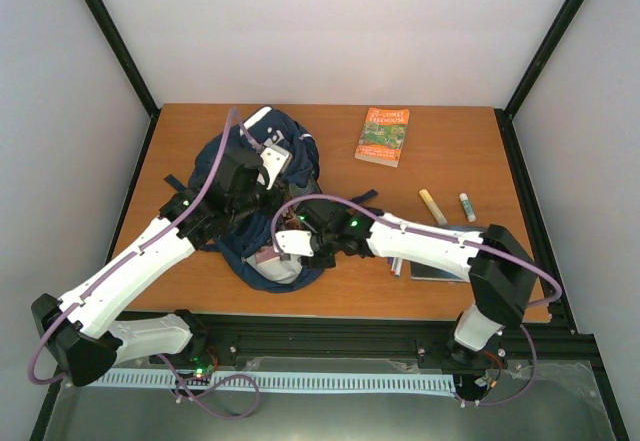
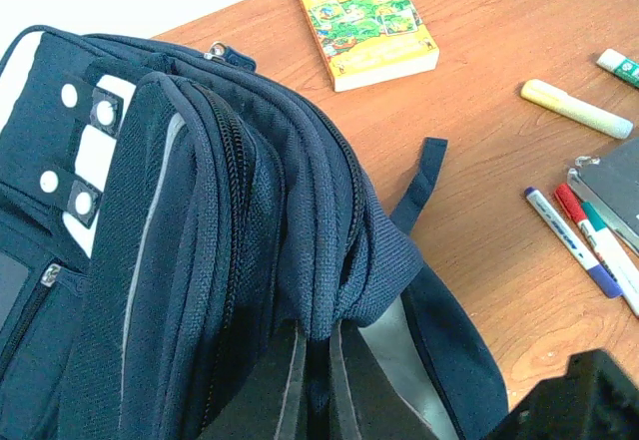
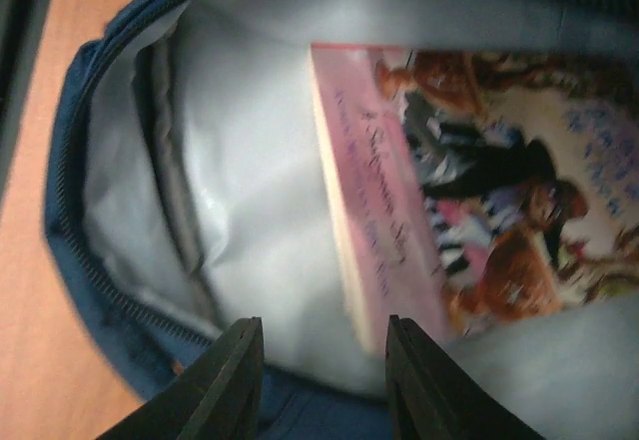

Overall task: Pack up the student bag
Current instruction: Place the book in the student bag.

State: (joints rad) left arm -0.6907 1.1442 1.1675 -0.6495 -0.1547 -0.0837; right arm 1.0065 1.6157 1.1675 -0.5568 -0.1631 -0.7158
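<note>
Next, I let go of the bag's upper rim, which is now held up, with my left gripper, down over the grey lining at the bag's opening (image 1: pixel 280 258).
The navy student bag (image 1: pixel 292 151) lies at the table's middle left, mouth toward the arms. My left gripper (image 1: pixel 247 187) is shut on a fold of the bag's upper rim (image 2: pixel 324 305) and holds it up; the fingers (image 2: pixel 270 380) pinch the fabric. My right gripper (image 1: pixel 290 248) sits at the bag's mouth, open and empty. In the right wrist view its fingers (image 3: pixel 235 370) frame the grey lining (image 3: pixel 250 191), and a pink book (image 3: pixel 459 201) lies inside the bag, just beyond the right finger.
A green and orange book (image 1: pixel 383 136) lies at the back right and also shows in the left wrist view (image 2: pixel 364 21). A yellow highlighter (image 1: pixel 432 206), a glue stick (image 1: pixel 467 207), several pens (image 2: pixel 579 235) and a grey notebook (image 1: pixel 445 266) lie right of the bag.
</note>
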